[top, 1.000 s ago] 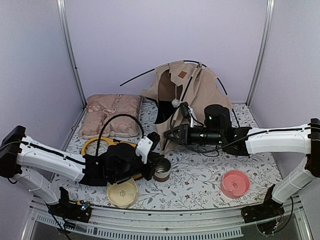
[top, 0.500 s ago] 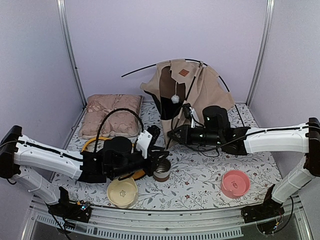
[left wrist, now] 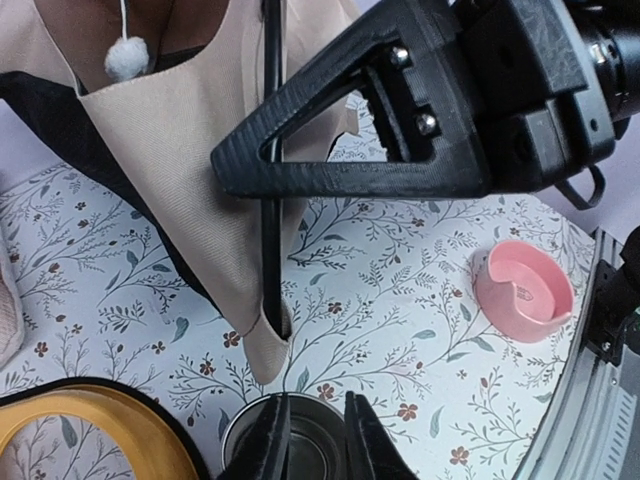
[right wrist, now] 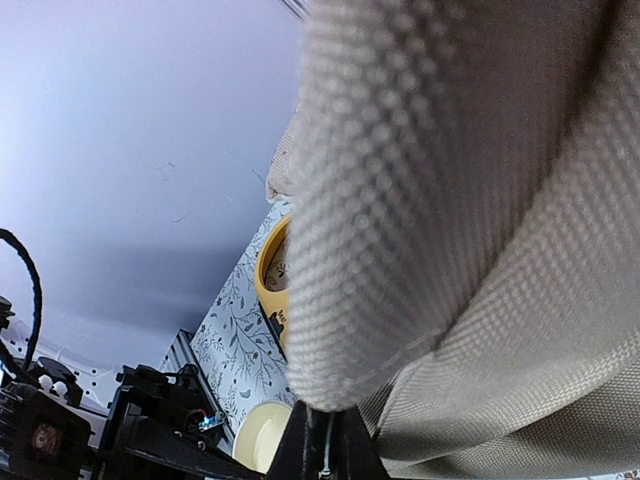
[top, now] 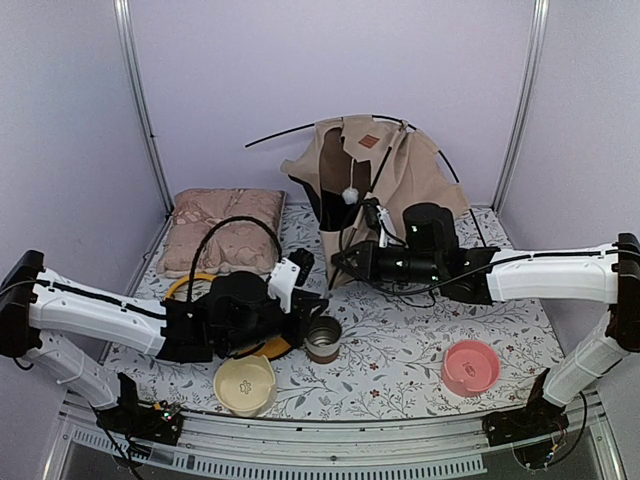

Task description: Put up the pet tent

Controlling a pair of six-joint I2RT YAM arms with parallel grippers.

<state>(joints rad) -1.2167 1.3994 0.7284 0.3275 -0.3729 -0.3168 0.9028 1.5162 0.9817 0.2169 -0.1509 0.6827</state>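
Note:
My right gripper alone holds the pole in the tent's corner pocket. Next, my left gripper pinches the pocket around the pole's end (left wrist: 276, 322) before my right gripper opens.
The pet tent (top: 400, 185) stands half raised at the back centre, tan fabric on thin black poles, with a brown label patch (top: 368, 142) and a white pom-pom (top: 350, 194). My right gripper (top: 340, 262) is shut on a black tent pole (left wrist: 270, 215) at the tent's front left corner. The left wrist view shows it pinching that pole (left wrist: 262, 160), and in the right wrist view tent fabric (right wrist: 450, 200) hangs over its fingers (right wrist: 325, 440). My left gripper (top: 305, 298) is empty, jaws slightly apart (left wrist: 315, 410), hovering over a metal can (top: 323, 338).
A pinkish cushion (top: 225, 230) lies at the back left. A yellow ring-shaped stand (top: 185, 288) sits under my left arm, a cream bowl (top: 245, 385) at the near edge, and a pink bowl (top: 470, 366) at the near right. Metal frame posts stand at both back corners.
My right gripper has moved a little left and up with the pole, and the tent has risen and shifted back. My left gripper has edged slightly forward by the can.

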